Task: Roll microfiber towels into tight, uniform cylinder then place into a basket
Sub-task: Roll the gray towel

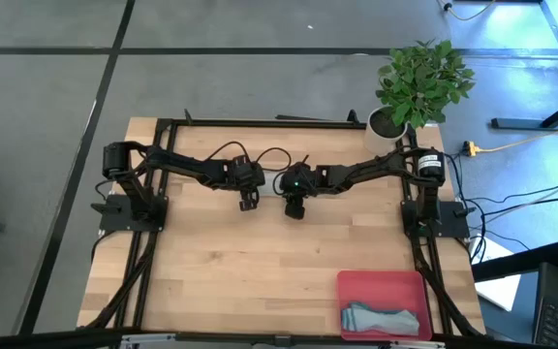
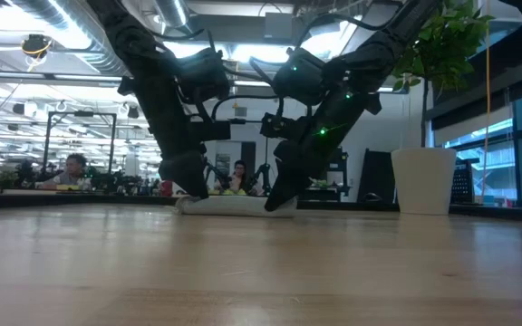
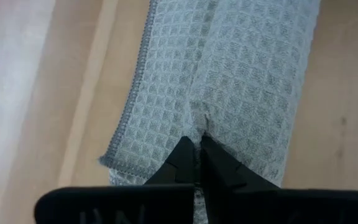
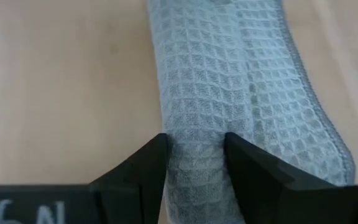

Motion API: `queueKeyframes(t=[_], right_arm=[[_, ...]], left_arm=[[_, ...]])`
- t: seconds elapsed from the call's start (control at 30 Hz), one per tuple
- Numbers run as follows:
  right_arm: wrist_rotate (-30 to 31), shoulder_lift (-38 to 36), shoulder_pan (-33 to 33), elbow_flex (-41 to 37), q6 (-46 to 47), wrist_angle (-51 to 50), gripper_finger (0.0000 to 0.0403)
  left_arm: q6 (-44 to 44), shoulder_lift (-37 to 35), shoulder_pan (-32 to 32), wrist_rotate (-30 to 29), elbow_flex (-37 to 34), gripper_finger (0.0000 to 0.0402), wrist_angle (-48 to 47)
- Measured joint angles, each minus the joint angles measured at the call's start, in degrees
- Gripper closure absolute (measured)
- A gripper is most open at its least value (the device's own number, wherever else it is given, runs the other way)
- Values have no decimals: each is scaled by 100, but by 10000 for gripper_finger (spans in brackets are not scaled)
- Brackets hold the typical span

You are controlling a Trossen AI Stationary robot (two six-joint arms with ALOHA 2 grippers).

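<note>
Just a small pucker on top of the towel is pinched in my left gripper, so next I open it and take the towel's folded edge point(image 3: 284, 158) near that end of the towel.
A pale grey-green waffle-weave towel point(image 2: 234, 205) lies as a long, loose roll on the wooden table, toward its far middle. My two grippers stand over its two ends and hide it in the high view. My left gripper point(image 1: 248, 202) is shut on the cloth point(image 3: 241, 74). My right gripper point(image 1: 294, 208) is shut around the roll point(image 4: 229, 74). A hemmed edge point(image 3: 131, 112) runs along one side of the roll. The pink basket point(image 1: 356, 283) sits at the table's near right corner with a rolled blue-grey towel point(image 1: 384, 318) lying in it. My left gripper pinches a small pucker of cloth point(image 3: 202, 122) on top of the roll, near one end, between its two fingertips. It comes slanting down from above. The roll rests on the table. My right gripper has one finger point(image 4: 148, 163) on each side of the roll's end point(image 4: 194, 149). Its fingers slant down, in line with the roll's length, and the cloth narrows between them. The roll lies on the table.
A potted plant point(image 1: 417, 85) in a white pot stands at the table's far right corner. Bare wood stretches from the grippers to the near edge point(image 1: 231, 291). Black frame rails point(image 1: 143, 281) run along both sides. People sit in the room behind the table point(image 2: 71, 170).
</note>
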Motion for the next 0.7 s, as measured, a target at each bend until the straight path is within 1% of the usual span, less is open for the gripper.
queueKeyframes(t=[0.1,0.17,0.53,0.7], right_arm=[[-291,4,71,-9,-1,-34,238],[-374,6,146,-9,-5,-49,238],[-418,11,633,-20,25,-101,238],[-422,11,860,-22,299,-104,238]], left_arm=[[-142,-6,-147,-6,0,401,-84],[-193,-9,-264,-49,4,401,-156],[-899,-28,-965,-135,4,402,-397],[-1190,-30,-1263,-153,7,402,-451]])
